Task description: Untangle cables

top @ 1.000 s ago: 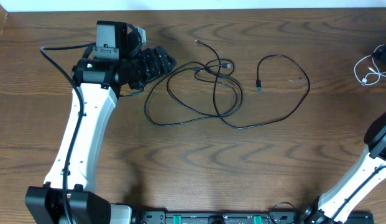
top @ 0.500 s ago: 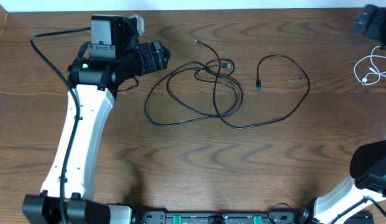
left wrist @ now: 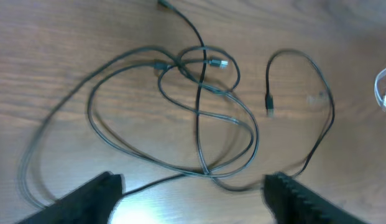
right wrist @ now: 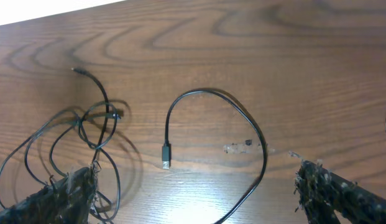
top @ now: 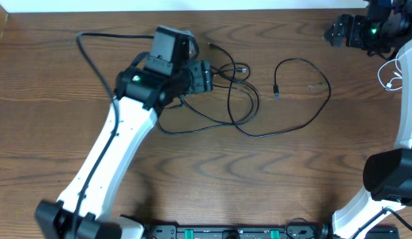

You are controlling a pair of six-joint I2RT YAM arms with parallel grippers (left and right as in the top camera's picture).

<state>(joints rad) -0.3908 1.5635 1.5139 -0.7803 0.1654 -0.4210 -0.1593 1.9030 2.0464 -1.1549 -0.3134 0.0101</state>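
Note:
My left gripper should next grip the curved piece (top: 223, 87) (left wrist: 184, 106) of the small plug's black cable, next to where it crosses the straight piece of cable inside the tangle.
The black cables (top: 242, 109) lie in a loose tangle at the middle of the wooden table, knotted near a small plug (top: 240, 69). One black strand arcs off to the right and ends in a plug (top: 276, 91). The white cable (top: 390, 78) is coiled at the far right edge. My left gripper (top: 209, 76) hovers open over the tangle's left side. In the left wrist view the tangle (left wrist: 202, 106) lies ahead of the open left gripper (left wrist: 193, 199), nothing between its fingers. My right gripper (top: 330, 33) is open at the back right, above the arcing strand (right wrist: 255, 134).
The table's far edge (top: 272, 9) runs just behind the right gripper. A black rail (top: 219, 232) lines the front edge. The left arm's own thick black cable (top: 93, 50) loops over the table at the back left.
The left arm has swung right, from the back left onto the tangle's left side. The right arm has moved in from the right edge to the back right corner.

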